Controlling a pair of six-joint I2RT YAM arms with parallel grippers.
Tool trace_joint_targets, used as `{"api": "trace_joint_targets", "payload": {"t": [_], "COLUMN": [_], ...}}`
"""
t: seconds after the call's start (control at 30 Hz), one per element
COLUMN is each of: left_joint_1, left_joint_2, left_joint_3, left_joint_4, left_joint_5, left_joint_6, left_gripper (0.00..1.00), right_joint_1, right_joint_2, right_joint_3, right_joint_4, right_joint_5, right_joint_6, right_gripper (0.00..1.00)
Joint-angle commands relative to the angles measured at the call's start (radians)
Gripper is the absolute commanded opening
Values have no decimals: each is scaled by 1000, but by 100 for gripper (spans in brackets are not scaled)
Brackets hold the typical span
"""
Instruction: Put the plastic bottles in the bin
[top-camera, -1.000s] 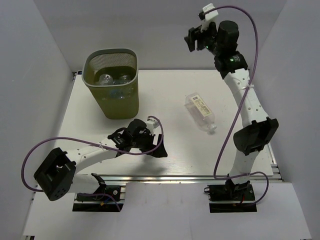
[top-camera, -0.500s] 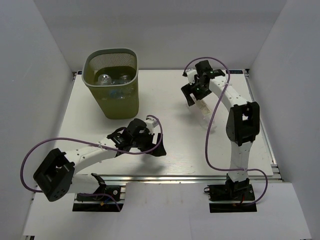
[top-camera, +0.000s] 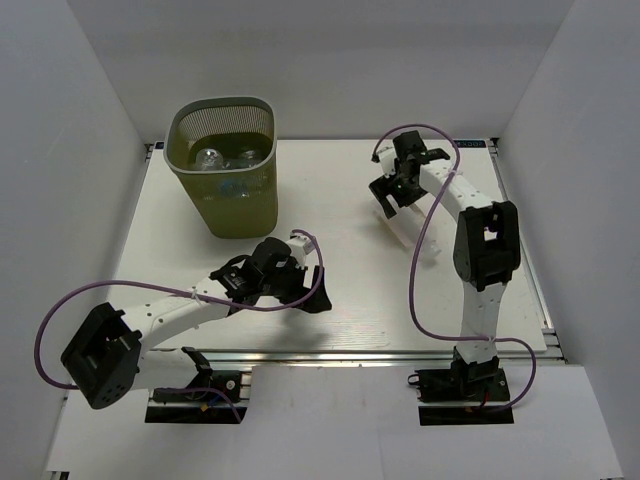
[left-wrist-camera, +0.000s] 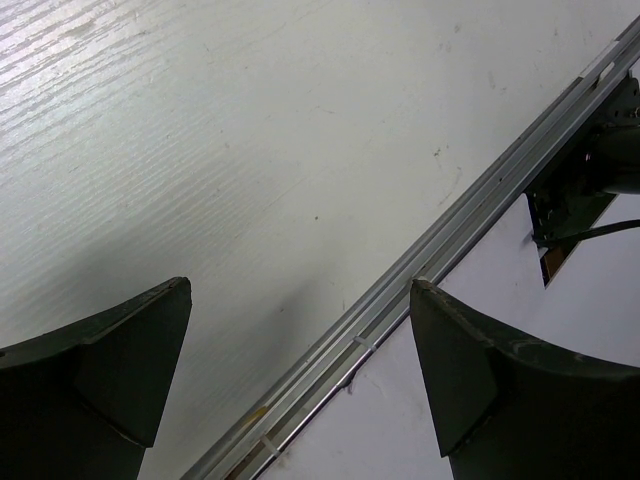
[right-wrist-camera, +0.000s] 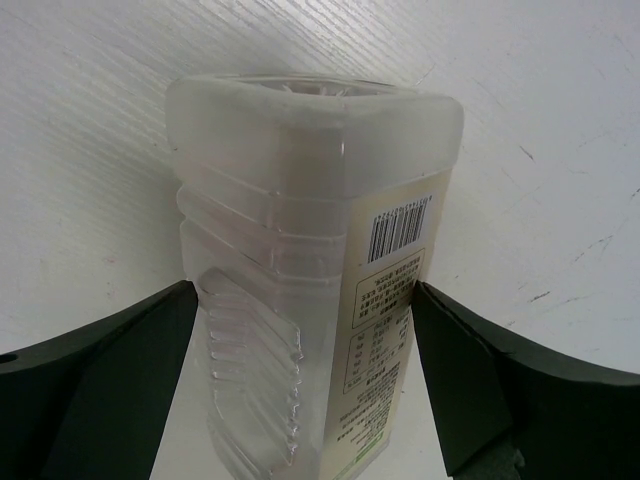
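The bottle's cap (top-camera: 434, 252), at the end closer to the table's front edge, is next for my right gripper to go to and close on.
One clear plastic bottle (right-wrist-camera: 300, 200) with a cream-white label lies on the white table, mostly hidden under my right gripper in the top view (top-camera: 404, 219). My right gripper (right-wrist-camera: 303, 300) is open, with a finger on each side of the bottle's body, close to or touching its sides; it is also seen from above (top-camera: 393, 196). The olive-green bin (top-camera: 240, 205) stands at the far left with several bottles (top-camera: 212, 157) inside. My left gripper (left-wrist-camera: 300, 310) is open and empty, low over the table near its front edge (top-camera: 308, 296).
The aluminium rail (left-wrist-camera: 420, 265) along the table's front edge runs just beyond my left fingers. White walls close the table in on the left, back and right. A purple cable (top-camera: 418, 250) hangs from the right arm over the bottle's place.
My right arm has swung down from high at the back onto the lying bottle, and its open jaws now straddle it. The left arm has barely moved.
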Motion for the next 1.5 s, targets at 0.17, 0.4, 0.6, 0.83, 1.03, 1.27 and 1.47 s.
{"api": "trace_joint_targets", "payload": {"t": [0.17,0.4,0.6,0.83,1.03,1.27,1.47], "left_joint_1": [-5,-5,-5,-5,-5,-5,-5], "left_joint_2": [-20,-29,-38,-38,-38,-67,-58], "left_joint_3": [23,23,4,-5,-14,-53,-65], "left_joint_4": [-20,-20,-20,9,18,39,72], "left_joint_5": [-11,-20,-20,-11,-11,-1,9], "left_joint_6": [2,-7,-7,-7,-7,-16,-25], "left_gripper": [100,100,100,100,100,100,100], "right_joint_1": [-21,-16,-22,-22,-48,-82,-129], "right_joint_2": [46,-78,-222,-358,-434,-561,-679], "right_joint_3": [-118,-188,-187,-234,-311,-469,-591], "right_joint_4": [-46,12,57,43,17,-6,28], "right_joint_5": [-5,-116,-38,-76,-67,-44,36], "right_joint_6": [-19,-28,-34,-31,-17,-77,-56], "right_gripper": [90,90,90,90,90,90,87]}}
